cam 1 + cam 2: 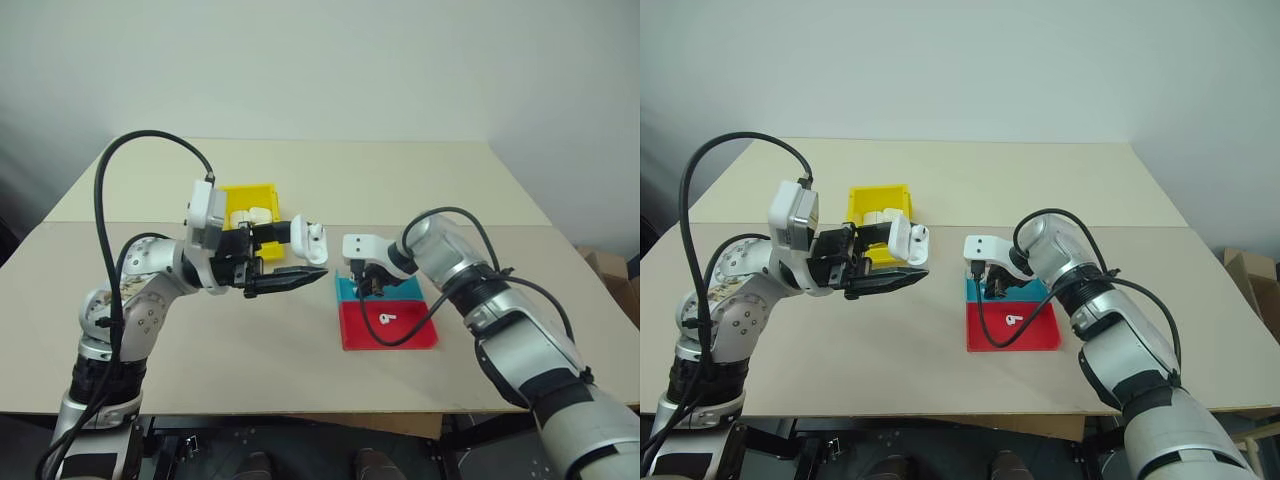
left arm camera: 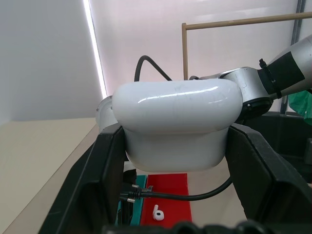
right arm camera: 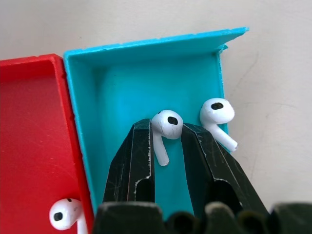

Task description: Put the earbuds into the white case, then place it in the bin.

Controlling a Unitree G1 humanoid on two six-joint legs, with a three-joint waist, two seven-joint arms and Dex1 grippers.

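Observation:
My right gripper should release the earbud in the free slot of the open white case (image 1: 340,213) that is in my left gripper.
My left gripper (image 1: 298,258) is shut on the white case (image 1: 314,240), held up above the table with its lid open; in the left wrist view the case (image 2: 175,122) sits between both black fingers. My right gripper (image 1: 368,288) reaches down into the teal half of a tray. There its fingers are shut on one of the earbuds (image 3: 166,125), gripping the head with the stem pointing down. A second earbud (image 3: 217,112) lies beside it against the teal wall. A third (image 1: 388,319) lies in the red half. The yellow bin (image 1: 246,188) stands behind my left gripper.
The red-and-teal tray (image 1: 410,336) lies on the beige table to the right of centre. Other white cases (image 1: 252,214) lie inside the bin. A black cable loops from my right wrist over the tray. The table's front edge is close below the tray.

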